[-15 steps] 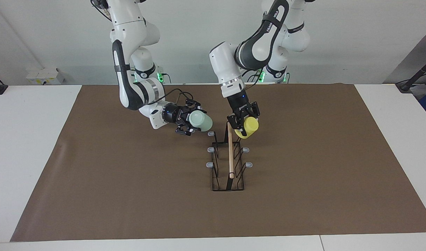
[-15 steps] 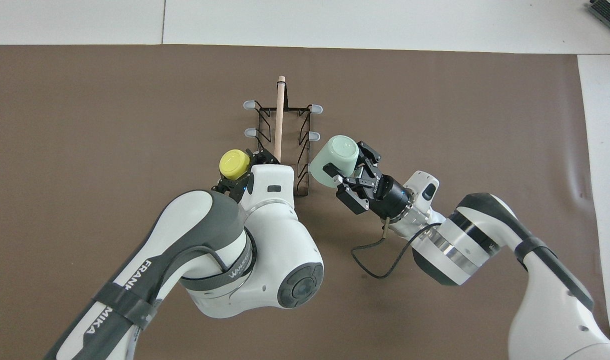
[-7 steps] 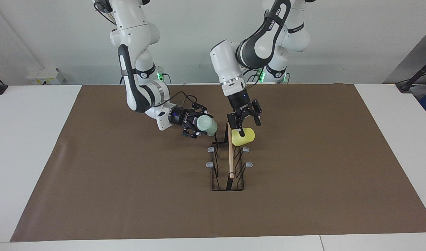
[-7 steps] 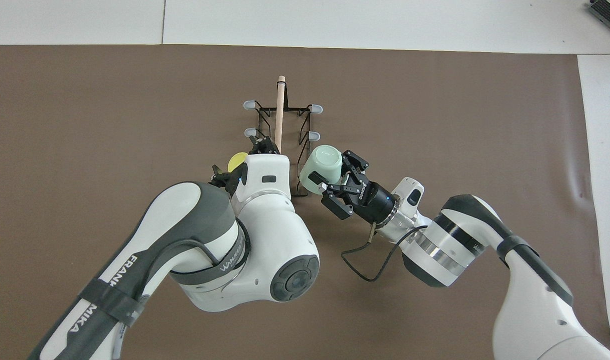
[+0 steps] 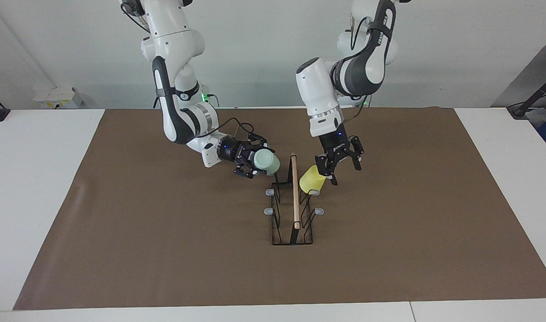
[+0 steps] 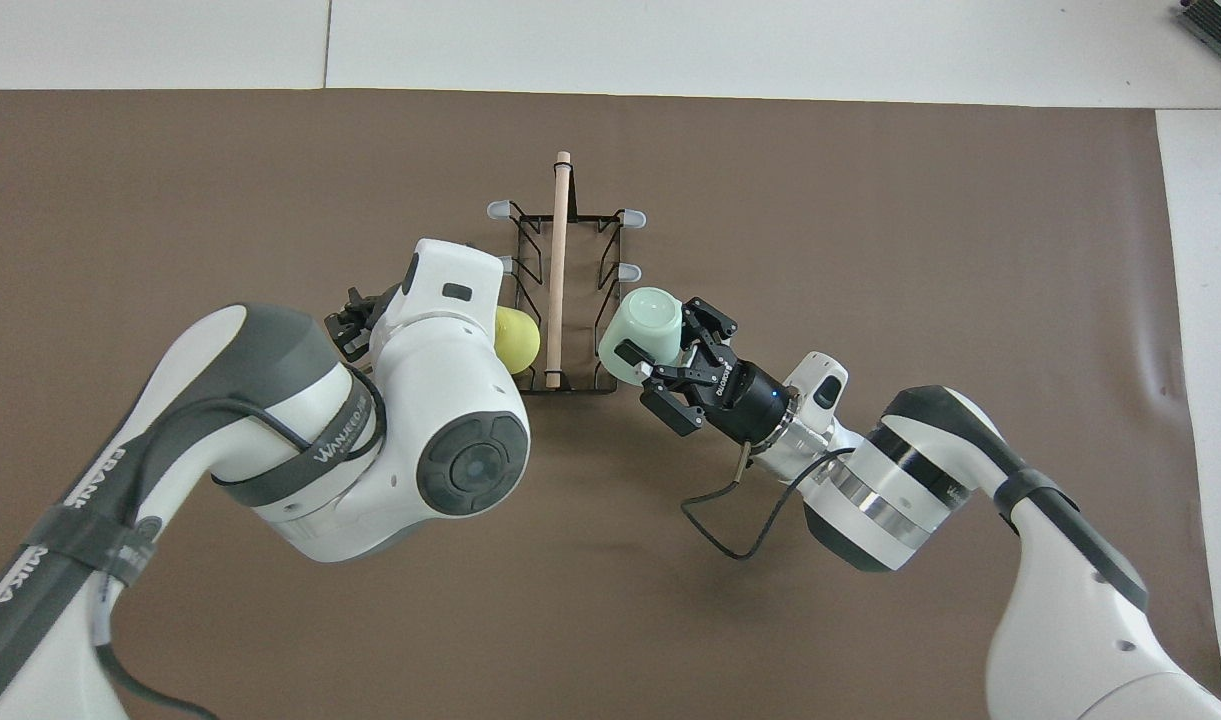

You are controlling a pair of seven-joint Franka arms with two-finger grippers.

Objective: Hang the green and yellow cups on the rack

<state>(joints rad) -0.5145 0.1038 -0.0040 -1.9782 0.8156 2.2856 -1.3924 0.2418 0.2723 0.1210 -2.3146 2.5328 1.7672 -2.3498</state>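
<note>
The rack's nearest peg (image 6: 614,343) is across the wooden bar from the yellow cup. My right gripper needs to leave the green cup, now held bottom up and still too high, on that peg.
The yellow cup (image 5: 312,180) (image 6: 515,337) hangs tilted, mouth down, on the rack (image 5: 295,201) (image 6: 557,250), at the prong nearest the robots on the left arm's side. My left gripper (image 5: 345,174) stands open just beside it, clear of the cup; in the overhead view the arm hides most of it. My right gripper (image 5: 260,161) (image 6: 660,335) is shut on the green cup (image 5: 267,162) (image 6: 642,322), held bottom up above the rack's nearest prong on the right arm's side. That prong is hidden by the cup.
A brown mat (image 5: 165,250) covers the table under the rack. Grey-tipped prongs (image 5: 269,191) farther from the robots carry nothing. A black cable (image 6: 730,520) loops from the right wrist.
My left gripper opened, let go of the yellow cup and drew away toward the left arm's end; the cup stayed on the rack. My right gripper brought the green cup closer to the rack.
</note>
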